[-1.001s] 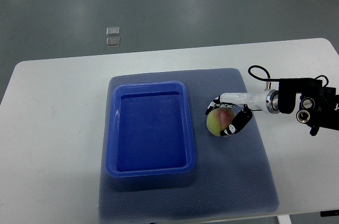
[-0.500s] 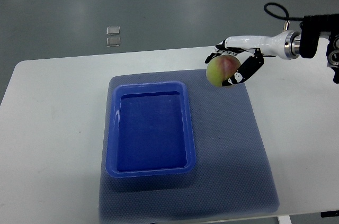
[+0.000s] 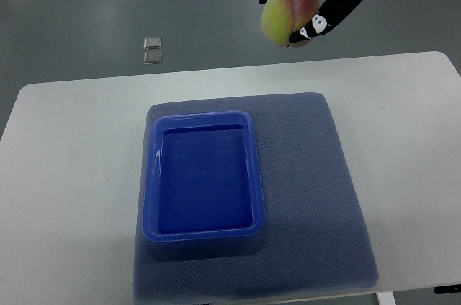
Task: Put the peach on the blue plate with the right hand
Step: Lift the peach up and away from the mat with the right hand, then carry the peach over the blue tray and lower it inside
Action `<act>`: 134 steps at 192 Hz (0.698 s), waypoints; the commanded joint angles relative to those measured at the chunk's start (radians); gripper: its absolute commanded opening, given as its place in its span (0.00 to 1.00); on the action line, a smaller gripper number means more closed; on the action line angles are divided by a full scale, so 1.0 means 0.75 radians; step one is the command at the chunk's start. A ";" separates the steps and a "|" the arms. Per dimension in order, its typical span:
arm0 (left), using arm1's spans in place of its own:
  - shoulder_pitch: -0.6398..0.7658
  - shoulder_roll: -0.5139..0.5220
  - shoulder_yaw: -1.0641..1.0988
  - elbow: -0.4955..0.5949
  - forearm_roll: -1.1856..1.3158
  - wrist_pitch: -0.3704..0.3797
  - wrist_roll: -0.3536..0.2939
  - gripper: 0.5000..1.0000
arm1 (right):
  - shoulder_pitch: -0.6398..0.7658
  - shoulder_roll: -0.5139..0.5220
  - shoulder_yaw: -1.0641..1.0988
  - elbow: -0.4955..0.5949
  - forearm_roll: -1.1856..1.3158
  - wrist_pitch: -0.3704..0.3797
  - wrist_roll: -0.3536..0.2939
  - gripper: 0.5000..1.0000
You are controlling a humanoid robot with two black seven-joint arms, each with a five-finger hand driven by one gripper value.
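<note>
The robot's right gripper needs to release the peach near the middle of the empty blue plate (image 3: 194,174) on the mat.
My right hand (image 3: 302,3) is raised high near the top of the picture, its arm entering from the upper right. Its black and white fingers are curled around a green and red peach (image 3: 287,16), which hangs well above the table. The blue plate (image 3: 204,175), a deep rectangular tray, sits empty on the left part of a grey-blue mat (image 3: 317,197), below and to the left of the peach. The left arm does not show.
The mat lies on a white table (image 3: 65,175) whose far edge runs just below the raised hand. Two small clear squares (image 3: 153,50) lie on the grey floor beyond the table.
The right hand has lifted the peach off the mat beside the tray and carried it up and slightly left, now high above the table's far edge.
</note>
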 commanded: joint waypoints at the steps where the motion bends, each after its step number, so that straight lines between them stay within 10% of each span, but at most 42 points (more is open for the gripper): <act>1: 0.000 0.000 0.002 0.000 0.000 0.000 0.000 1.00 | 0.008 0.180 -0.072 -0.074 0.002 -0.023 -0.001 0.00; 76: 0.000 0.000 0.002 0.000 0.000 0.000 0.000 1.00 | -0.187 0.829 -0.193 -0.511 -0.027 -0.147 0.001 0.00; 134: 0.000 0.000 0.000 0.000 0.000 0.000 0.000 1.00 | -0.422 1.013 -0.189 -0.612 -0.133 -0.158 0.006 0.00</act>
